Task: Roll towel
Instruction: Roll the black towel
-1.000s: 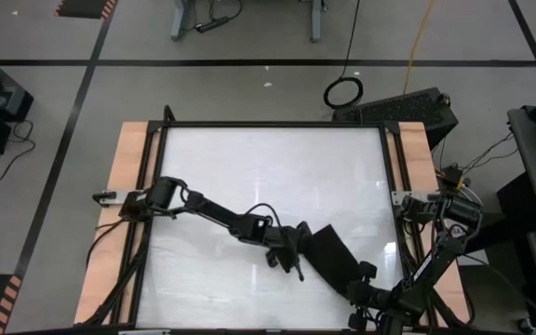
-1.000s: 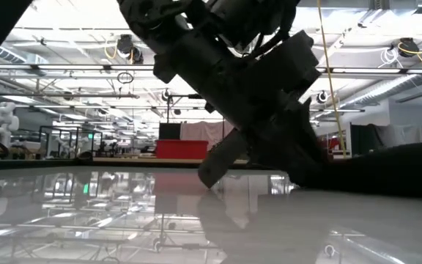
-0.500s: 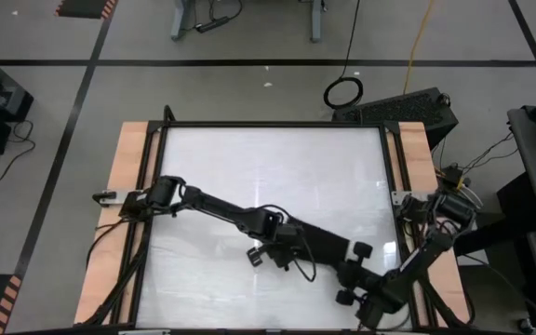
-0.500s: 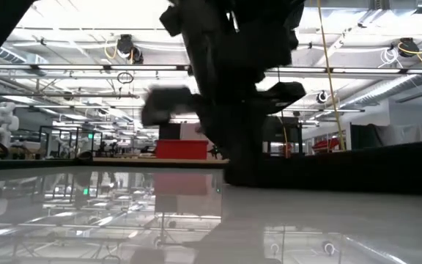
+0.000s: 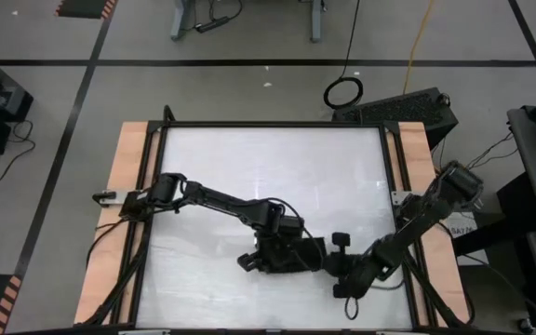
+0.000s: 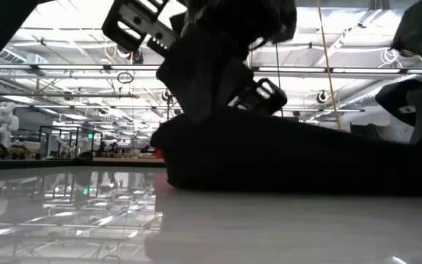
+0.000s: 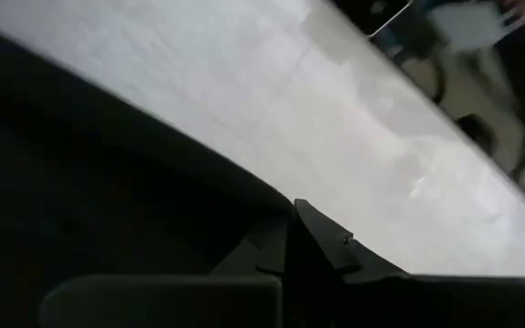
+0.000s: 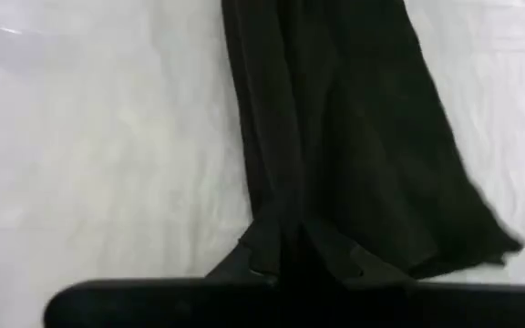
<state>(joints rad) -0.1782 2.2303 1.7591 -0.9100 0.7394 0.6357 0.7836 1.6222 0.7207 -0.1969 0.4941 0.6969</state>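
My right gripper should open around the towel and take its folded edge (image 8: 255, 118) before rolling on, because the towel's loose corner splays out beside that gripper's pinch.
The black towel (image 5: 313, 256) lies bunched into a short, thick band on the white tabletop, right of the middle and toward the near edge. In the low view the towel (image 6: 291, 158) is a long dark mound resting on the table. My left gripper (image 5: 263, 270) reaches it from the left and is shut at its left end. My right gripper (image 5: 326, 262) comes in from the right and is shut at the other end. The right wrist view shows the towel (image 8: 335, 118) running away from the fingers as a gathered strip. My left gripper (image 7: 290, 239) is shut on the towel's edge (image 7: 244, 214), slanting down from the table's left. Dark cloth fills the view beside the fingers, so the number of layers does not show. The towel rests on the table. My right gripper (image 8: 283, 251) pinches the end of the gathered strip (image 8: 285, 214) between its two fingers, in several folds. It comes slanting down from the table's right, its fingers along the strip. The cloth beyond the fingers lies on the tabletop.
The white tabletop (image 5: 268, 167) stretches toward the far edge behind the towel. Black frame bars and wooden side strips (image 5: 128, 186) border it left and right. A black box (image 5: 408, 107) and a cable ring sit on the floor beyond the far right corner.
My right gripper has swung from the near right corner toward the table's middle, bringing its end of the towel along. My left gripper has rolled over and risen a little. The towel, a flat slanted flap a second ago, is now gathered into a short thick band between the grippers.
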